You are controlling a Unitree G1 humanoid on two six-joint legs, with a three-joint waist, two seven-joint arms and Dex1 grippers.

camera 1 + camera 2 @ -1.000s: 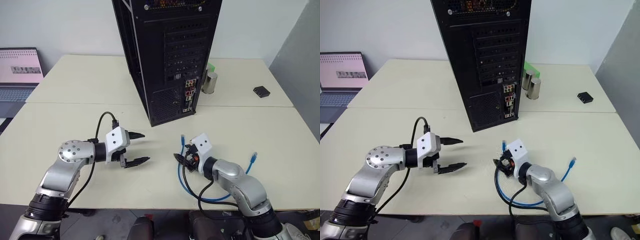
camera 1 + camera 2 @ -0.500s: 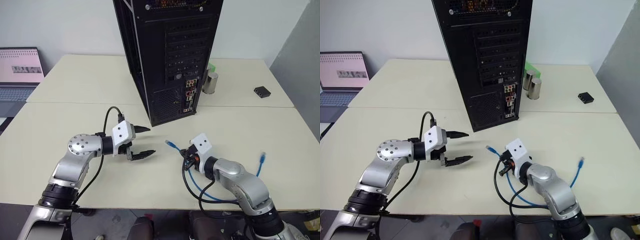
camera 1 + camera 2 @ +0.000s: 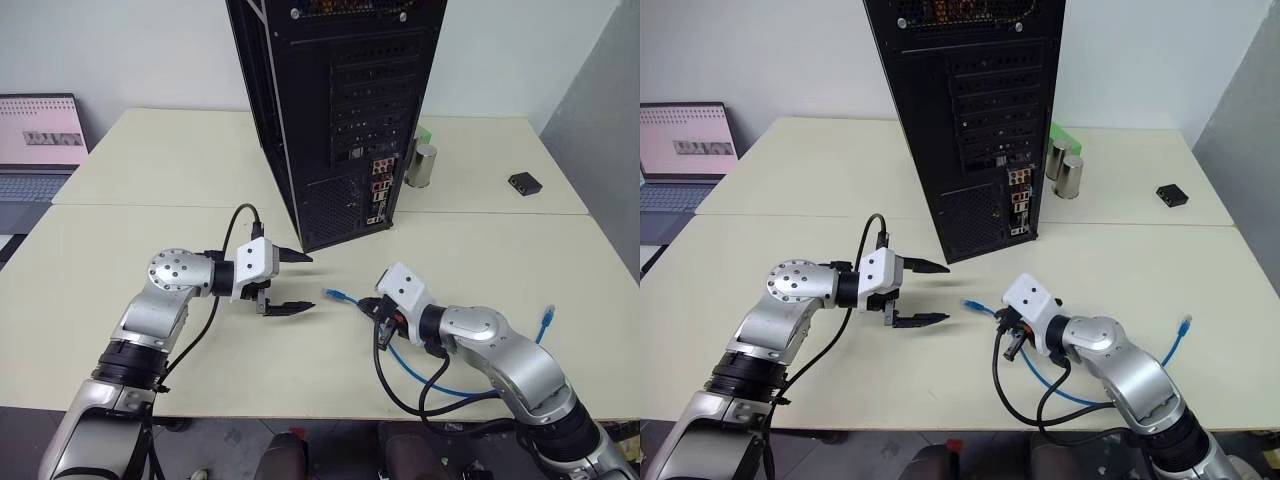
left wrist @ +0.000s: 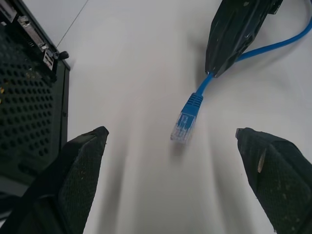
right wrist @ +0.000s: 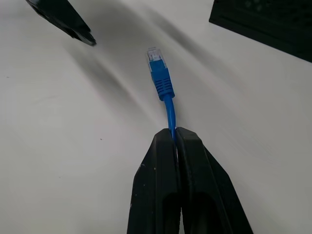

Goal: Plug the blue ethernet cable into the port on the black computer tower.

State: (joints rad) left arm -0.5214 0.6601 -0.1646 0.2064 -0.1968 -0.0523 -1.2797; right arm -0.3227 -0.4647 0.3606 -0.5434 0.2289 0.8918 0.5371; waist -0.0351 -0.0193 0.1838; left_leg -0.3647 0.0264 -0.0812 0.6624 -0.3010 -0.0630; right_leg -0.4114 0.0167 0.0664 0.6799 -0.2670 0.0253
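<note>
The cable is held too far behind the near plug, so my left gripper will hold the plug's clear end steady while my right gripper takes its blue end (image 5: pixel 164 87).
The black computer tower (image 3: pixel 340 110) stands upright at the table's middle, rear panel facing me, with the port among the coloured connectors (image 3: pixel 377 192) low on its right side. The blue ethernet cable (image 3: pixel 440 385) loops on the table at the right, its far plug (image 3: pixel 546 322) lying loose. My right gripper (image 3: pixel 372 306) is shut on the cable just behind the near plug (image 5: pixel 158 73), which sticks out past the fingertips above the table. My left gripper (image 3: pixel 303 282) is open, facing that plug (image 4: pixel 184 122) from the left, a short gap away.
A laptop (image 3: pixel 40 140) sits at the far left. Two metal cups (image 3: pixel 420 165) and a green item (image 3: pixel 424 133) stand right of the tower, and a small black object (image 3: pixel 522 183) lies further right. Black robot cables (image 3: pixel 400 370) hang by my right arm.
My right gripper shut on the cable and lifted its plug end off the table, pointing it left. My left gripper moved right and forward toward the plug. The cable's far end slid right.
</note>
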